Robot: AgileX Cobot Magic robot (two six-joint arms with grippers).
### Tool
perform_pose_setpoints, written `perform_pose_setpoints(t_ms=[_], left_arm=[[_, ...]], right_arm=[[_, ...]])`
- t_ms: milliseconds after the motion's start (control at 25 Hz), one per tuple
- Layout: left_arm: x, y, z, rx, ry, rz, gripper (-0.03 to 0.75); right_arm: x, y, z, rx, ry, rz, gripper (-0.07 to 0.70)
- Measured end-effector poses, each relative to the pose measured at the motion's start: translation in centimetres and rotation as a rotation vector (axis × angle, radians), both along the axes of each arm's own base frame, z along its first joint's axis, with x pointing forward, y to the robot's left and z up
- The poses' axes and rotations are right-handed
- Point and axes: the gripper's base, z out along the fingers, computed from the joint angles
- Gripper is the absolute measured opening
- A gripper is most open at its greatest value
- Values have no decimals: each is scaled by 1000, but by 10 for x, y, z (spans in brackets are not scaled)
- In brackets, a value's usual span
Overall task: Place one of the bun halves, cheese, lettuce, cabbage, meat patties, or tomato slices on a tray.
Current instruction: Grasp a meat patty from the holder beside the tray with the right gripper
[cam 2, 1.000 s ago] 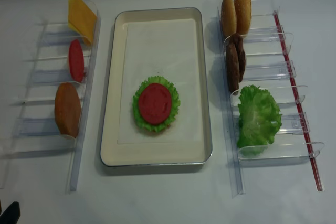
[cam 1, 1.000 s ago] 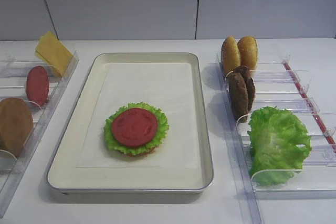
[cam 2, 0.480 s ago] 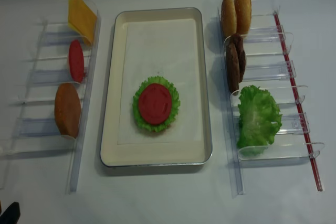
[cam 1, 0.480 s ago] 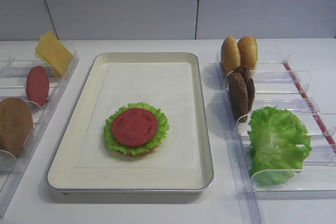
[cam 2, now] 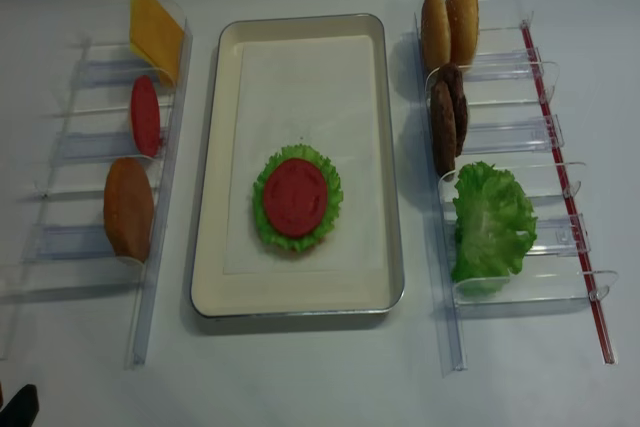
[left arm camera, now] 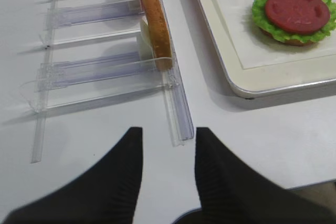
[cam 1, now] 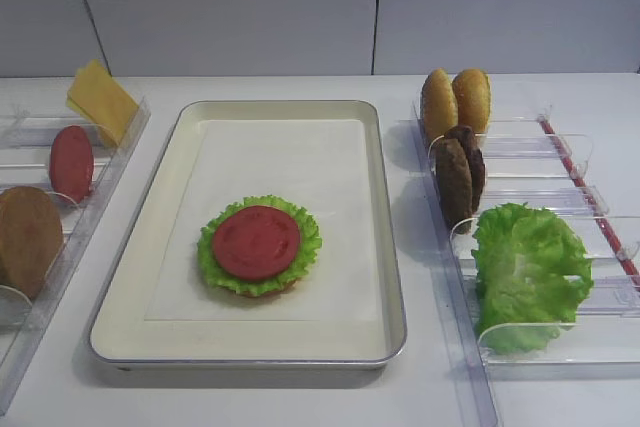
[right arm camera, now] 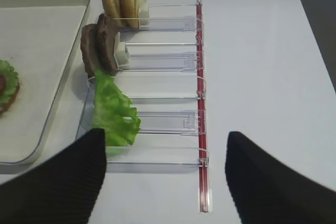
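Observation:
The tray-side meat patty stands in the clear holder between buns and lettuce, and next I will close my right gripper on the upper edge (cam 2: pixel 443 130) (right arm camera: pixel 88 52) of that patty.
On the tray (cam 1: pixel 130 277) lies a tomato slice (cam 1: pixel 256 242) on a lettuce leaf (cam 1: pixel 208 257). The right holder carries bun halves (cam 1: pixel 455 99), meat patties (cam 1: pixel 458 175) and lettuce (cam 1: pixel 525 272). The left holder carries cheese (cam 1: pixel 100 99) and another tomato slice (cam 1: pixel 71 162). Cabbage is out of view. My right gripper (right arm camera: pixel 165 140) hangs open and empty over the near end of the right holder, just short of the lettuce (right arm camera: pixel 113 111). My left gripper (left arm camera: pixel 169 132) is open and empty above the table at the near end of the left holder.
A smooth light-brown disc (cam 1: pixel 25 237) stands in the left clear holder (left arm camera: pixel 178 108). A red strip (right arm camera: pixel 200 77) runs along the right holder's outer side. White table surrounds the tray (cam 2: pixel 210 147), and a grey wall stands behind.

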Motion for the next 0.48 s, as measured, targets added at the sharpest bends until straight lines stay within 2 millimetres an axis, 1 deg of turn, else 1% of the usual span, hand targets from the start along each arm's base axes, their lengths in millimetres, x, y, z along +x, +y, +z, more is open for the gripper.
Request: perform_pose_setpoints(t_ms=[120,320,480], left_arm=[[0,0,0,0,0,0,232],[0,0,0,0,0,0,232],[0,0,0,0,0,0,232]], right_arm=[[15,4,18,30,71,19,518],[50,9,45,50,236,47,524],[83,13,57,74,311,61,526]])
